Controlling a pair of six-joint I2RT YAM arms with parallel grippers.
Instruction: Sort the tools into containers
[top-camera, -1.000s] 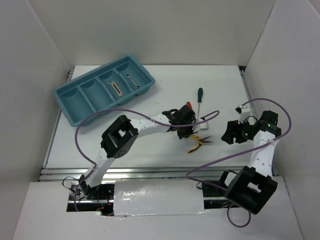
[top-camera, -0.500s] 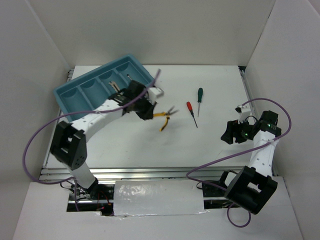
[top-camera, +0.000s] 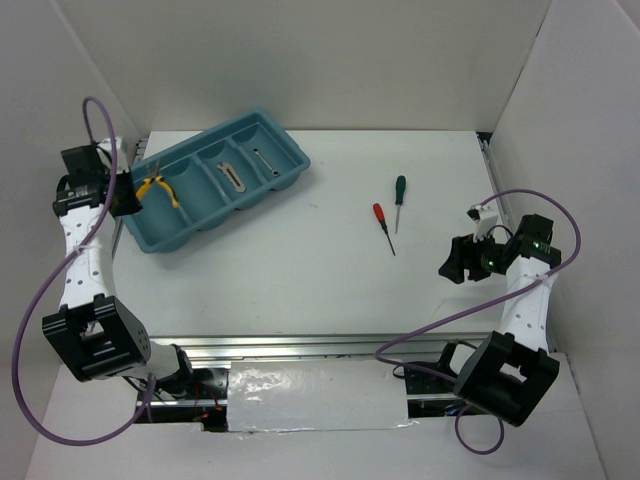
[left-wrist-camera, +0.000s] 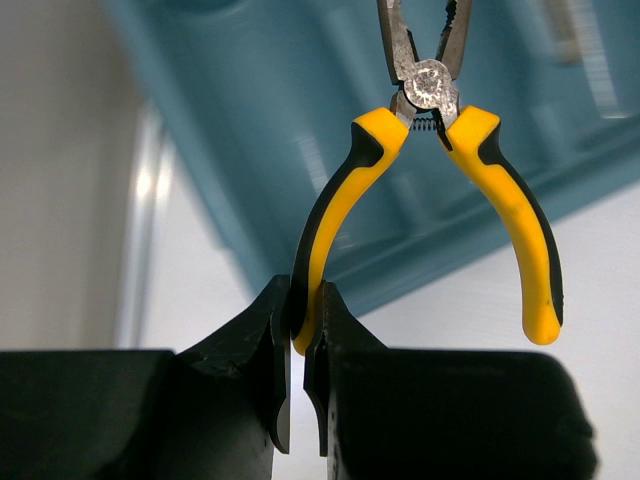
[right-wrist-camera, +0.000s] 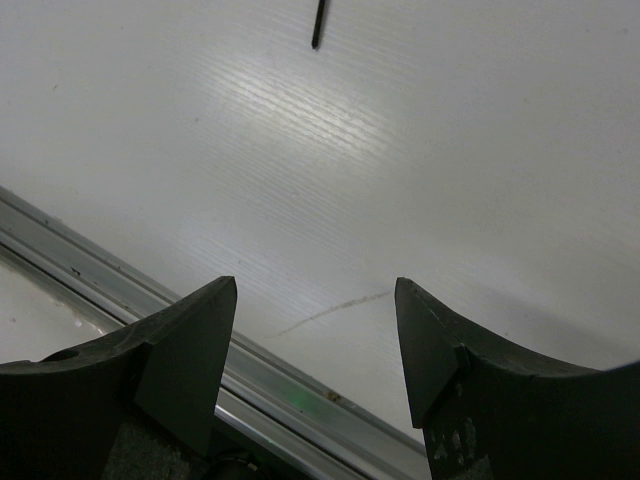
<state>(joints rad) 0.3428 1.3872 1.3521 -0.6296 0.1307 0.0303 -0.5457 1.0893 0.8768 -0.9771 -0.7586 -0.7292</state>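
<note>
The robot's left gripper will release the pliers in the light blue tray's end compartment (top-camera: 155, 213) (left-wrist-camera: 308, 165) farthest from the silver rod.
My left gripper (top-camera: 133, 190) is shut on one yellow handle of the pliers (top-camera: 157, 187) and holds them above the leftmost compartment of the light blue tray (top-camera: 215, 218). In the left wrist view the pliers (left-wrist-camera: 500, 190) hang from my gripper (left-wrist-camera: 305, 325), nose toward the tray (left-wrist-camera: 250, 120). The grey folding knife (top-camera: 232, 175) lies in the third compartment and the silver rod (top-camera: 263, 162) in the fourth. The green screwdriver (top-camera: 399, 198) and red screwdriver (top-camera: 381, 222) lie on the table. My right gripper (top-camera: 455, 262) is open and empty, right of them.
White walls enclose the table on the left, back and right. The metal rail of the table's near edge (right-wrist-camera: 100, 270) runs under my right gripper (right-wrist-camera: 315, 330). A dark screwdriver tip (right-wrist-camera: 318, 25) shows at the top of the right wrist view.
My left arm has swung from the table's middle to the far left, carrying the pliers over the tray's left end. The right arm has barely moved.
</note>
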